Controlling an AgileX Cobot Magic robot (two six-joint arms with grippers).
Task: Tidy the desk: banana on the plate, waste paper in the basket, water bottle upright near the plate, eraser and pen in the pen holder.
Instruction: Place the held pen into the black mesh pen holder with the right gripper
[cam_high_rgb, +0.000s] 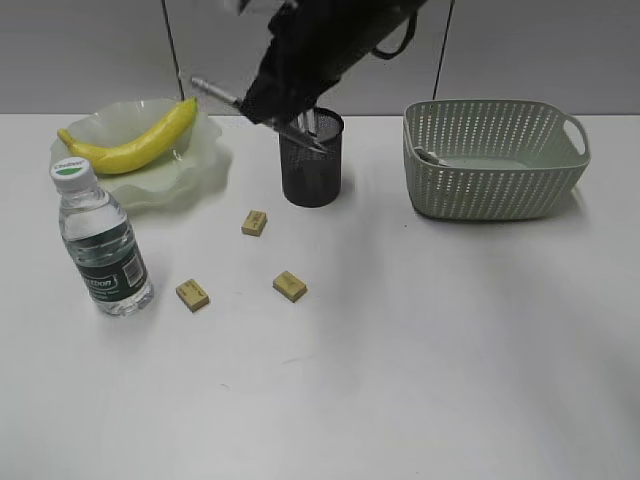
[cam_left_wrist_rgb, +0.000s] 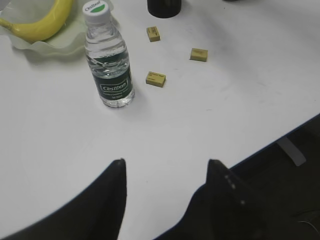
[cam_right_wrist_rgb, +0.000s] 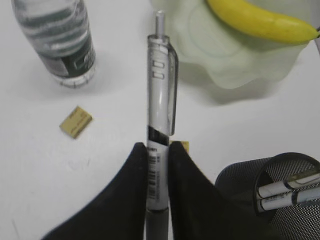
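Note:
Next, my right gripper puts the clear pen down in the pen holder (cam_high_rgb: 291, 136) (cam_right_wrist_rgb: 267, 174), against the rim facing the plate.
The banana (cam_high_rgb: 140, 143) lies on the ruffled green plate (cam_high_rgb: 190, 175). The water bottle (cam_high_rgb: 100, 245) stands upright in front of the plate. My right gripper (cam_high_rgb: 262, 108) is shut on a clear pen (cam_right_wrist_rgb: 161, 85) and holds it at a slant just above the black mesh pen holder (cam_high_rgb: 312, 165), which has two pens (cam_right_wrist_rgb: 285, 192) in it. Three tan erasers (cam_high_rgb: 254, 222) (cam_high_rgb: 193, 294) (cam_high_rgb: 289, 286) lie on the desk (cam_high_rgb: 420, 350). A pale scrap (cam_high_rgb: 430, 157) lies in the basket (cam_high_rgb: 495, 185). My left gripper (cam_left_wrist_rgb: 167, 167) is open and empty over the desk's front edge.
The basket stands at the back right, well apart from the pen holder. In the left wrist view the bottle (cam_left_wrist_rgb: 110, 65) stands between the plate (cam_left_wrist_rgb: 55, 45) and the nearest eraser (cam_left_wrist_rgb: 155, 78). The desk's front edge (cam_left_wrist_rgb: 280, 135) runs close to the left gripper.

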